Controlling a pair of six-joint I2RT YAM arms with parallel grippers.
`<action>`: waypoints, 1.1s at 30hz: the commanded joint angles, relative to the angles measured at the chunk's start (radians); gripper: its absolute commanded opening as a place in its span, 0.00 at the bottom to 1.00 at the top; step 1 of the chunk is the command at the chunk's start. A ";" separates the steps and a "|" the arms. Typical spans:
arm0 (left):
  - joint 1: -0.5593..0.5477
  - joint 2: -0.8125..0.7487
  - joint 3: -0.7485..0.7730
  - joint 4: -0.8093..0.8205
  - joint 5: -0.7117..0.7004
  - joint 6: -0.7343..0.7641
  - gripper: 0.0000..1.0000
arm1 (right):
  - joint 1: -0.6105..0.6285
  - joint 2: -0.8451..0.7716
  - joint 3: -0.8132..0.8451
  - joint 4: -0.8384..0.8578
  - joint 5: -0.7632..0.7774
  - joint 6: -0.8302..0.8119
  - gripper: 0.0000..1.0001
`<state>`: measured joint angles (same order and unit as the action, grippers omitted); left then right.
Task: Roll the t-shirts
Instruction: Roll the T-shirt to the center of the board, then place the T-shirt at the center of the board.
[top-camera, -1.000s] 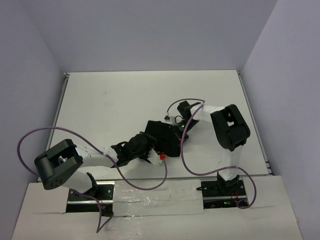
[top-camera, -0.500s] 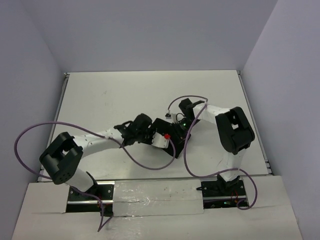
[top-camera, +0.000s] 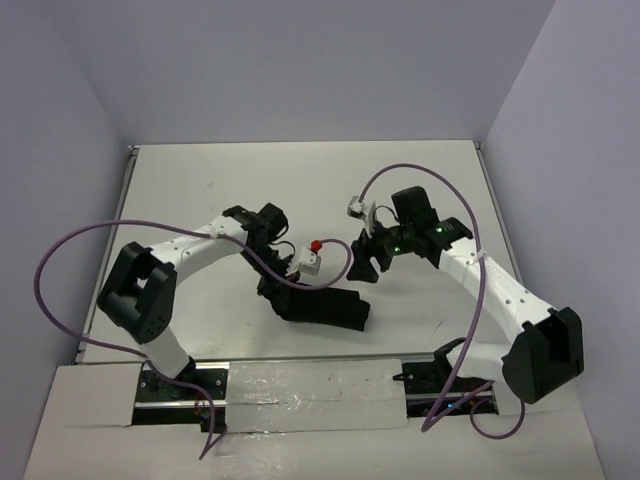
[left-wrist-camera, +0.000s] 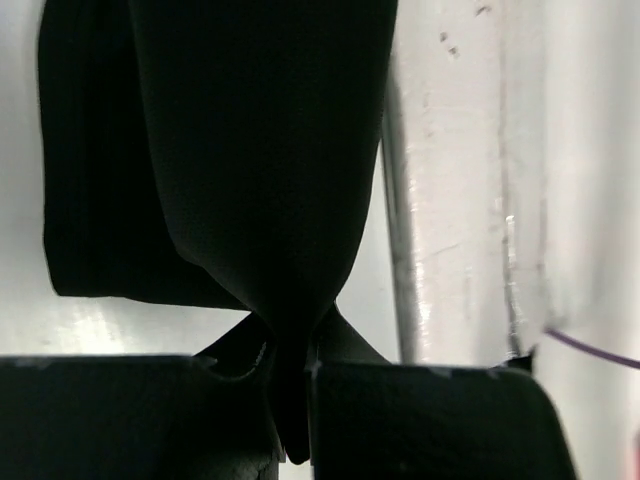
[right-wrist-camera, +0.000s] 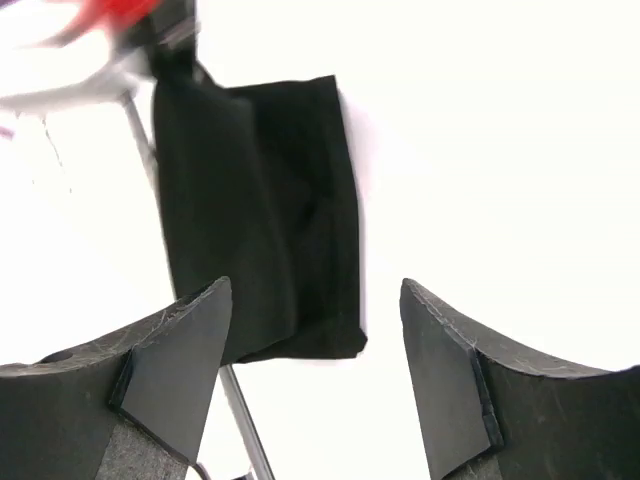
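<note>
The black t-shirt slants toward the table's near edge. My right gripper needs to pinch the t-shirt's loose end (top-camera: 356, 312) and help my left gripper pull it inward.
The black t-shirt (top-camera: 330, 308) lies bunched in a folded strip on the white table, close to the near edge. My left gripper (top-camera: 273, 287) holds up the strip's left end. In the left wrist view the left gripper (left-wrist-camera: 290, 372) is shut on a pinch of the t-shirt (left-wrist-camera: 250, 150), and the cloth fans out from the jaws. My right gripper (top-camera: 362, 256) hovers open above and to the right of the shirt, touching nothing. In the right wrist view the t-shirt (right-wrist-camera: 260, 210) lies beyond the open right gripper (right-wrist-camera: 315, 300), apart from its fingers (right-wrist-camera: 180, 350).
Purple cables (top-camera: 70, 265) loop from both arms, one (top-camera: 335, 275) passing just above the shirt. A taped strip (top-camera: 300, 380) runs along the table's near edge between the arm bases. Walls close the table in on the left, back and right.
The left gripper has shut on the shirt and lifted its left end, and the left arm has swung up and around. The right gripper has opened, let go and pulled back to the right.
</note>
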<state>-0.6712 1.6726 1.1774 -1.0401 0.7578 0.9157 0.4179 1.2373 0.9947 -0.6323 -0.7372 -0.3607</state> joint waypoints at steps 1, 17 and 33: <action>0.010 0.004 0.005 -0.046 0.150 -0.058 0.00 | 0.033 -0.061 -0.063 0.060 -0.072 -0.093 0.75; 0.039 0.473 0.209 -0.259 0.338 0.068 0.07 | 0.105 -0.013 -0.189 0.051 0.120 -0.081 0.76; 0.073 0.386 0.225 -0.063 0.170 -0.202 0.91 | 0.108 0.297 -0.108 0.082 0.262 0.005 0.00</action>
<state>-0.6071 2.1429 1.3643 -1.2079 0.9844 0.7128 0.5148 1.5307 0.8459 -0.5568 -0.4957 -0.3614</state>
